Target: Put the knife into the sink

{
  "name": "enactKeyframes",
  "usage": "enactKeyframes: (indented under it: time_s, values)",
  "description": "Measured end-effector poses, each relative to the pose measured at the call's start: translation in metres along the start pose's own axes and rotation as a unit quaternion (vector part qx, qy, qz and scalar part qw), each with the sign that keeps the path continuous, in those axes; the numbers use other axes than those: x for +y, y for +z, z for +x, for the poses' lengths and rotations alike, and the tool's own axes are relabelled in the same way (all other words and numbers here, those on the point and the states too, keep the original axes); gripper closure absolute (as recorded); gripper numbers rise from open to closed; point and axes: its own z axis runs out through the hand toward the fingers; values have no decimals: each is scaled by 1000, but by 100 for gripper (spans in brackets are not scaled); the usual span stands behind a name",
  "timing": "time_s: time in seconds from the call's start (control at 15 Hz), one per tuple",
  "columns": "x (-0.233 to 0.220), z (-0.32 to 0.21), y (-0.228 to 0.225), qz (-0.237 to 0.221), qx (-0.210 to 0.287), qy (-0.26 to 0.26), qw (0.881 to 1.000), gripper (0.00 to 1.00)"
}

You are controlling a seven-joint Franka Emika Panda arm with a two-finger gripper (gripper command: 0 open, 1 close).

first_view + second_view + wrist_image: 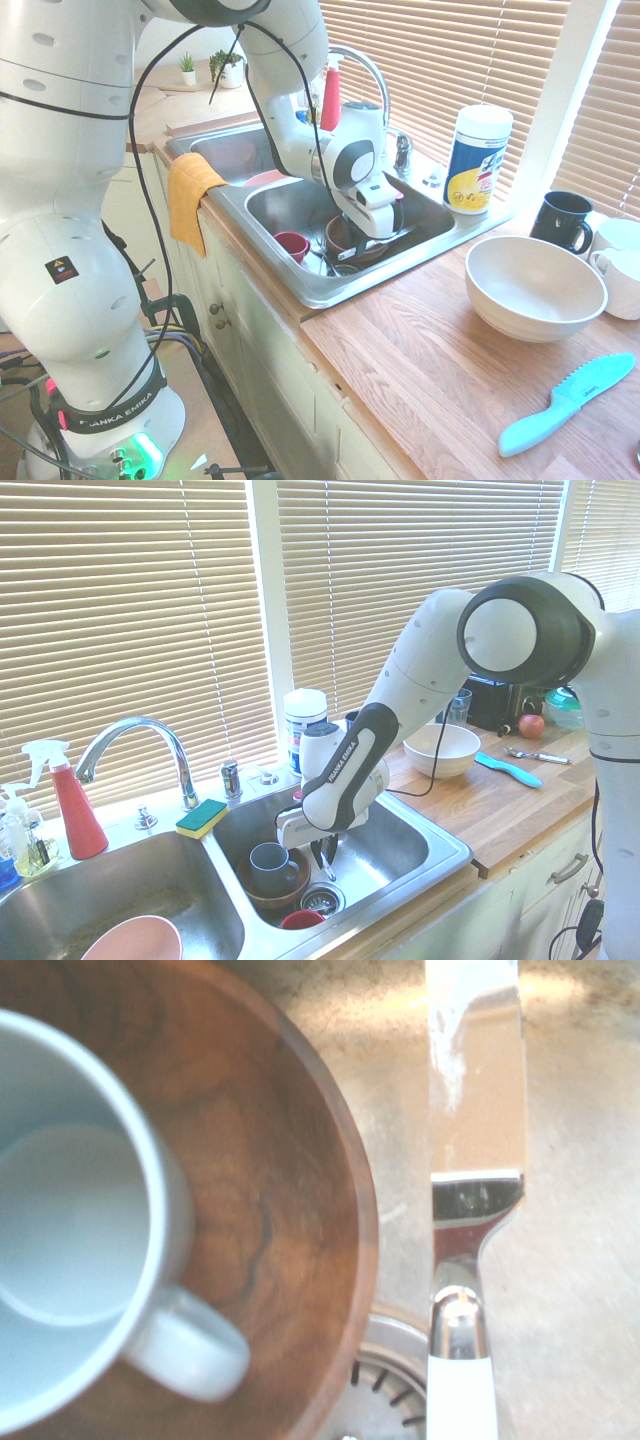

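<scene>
My gripper has the silver knife. I should set it down between the brown wooden bowl and the drain (318,886) (398,1295).
My gripper (372,238) (324,858) reaches down into the right basin of the steel sink (330,290) (440,855). It looks shut on the silver knife (475,1160), whose blade shows in the wrist view over the basin floor, beside the drain (385,1390). From the first exterior view the knife (392,237) is only a thin dark streak at the fingers. Right beside it sits a brown wooden bowl (270,890) (270,1190) holding a grey mug (270,862) (60,1220). A small red cup (291,245) (300,918) lies near the basin's front wall.
The curved faucet (360,65) (130,735) rises behind the basins, with a sponge (202,817) at its base. A pink bowl (135,940) is in the left basin. On the counter are a white bowl (530,285), a light-blue plastic knife (565,400) and a wipes canister (477,158).
</scene>
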Motion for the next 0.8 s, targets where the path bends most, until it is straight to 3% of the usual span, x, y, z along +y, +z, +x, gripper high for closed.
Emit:
enactKeyframes:
  time_s: [0.8]
  values:
    - [-9,2,41,-12,-7,-3,1000,100]
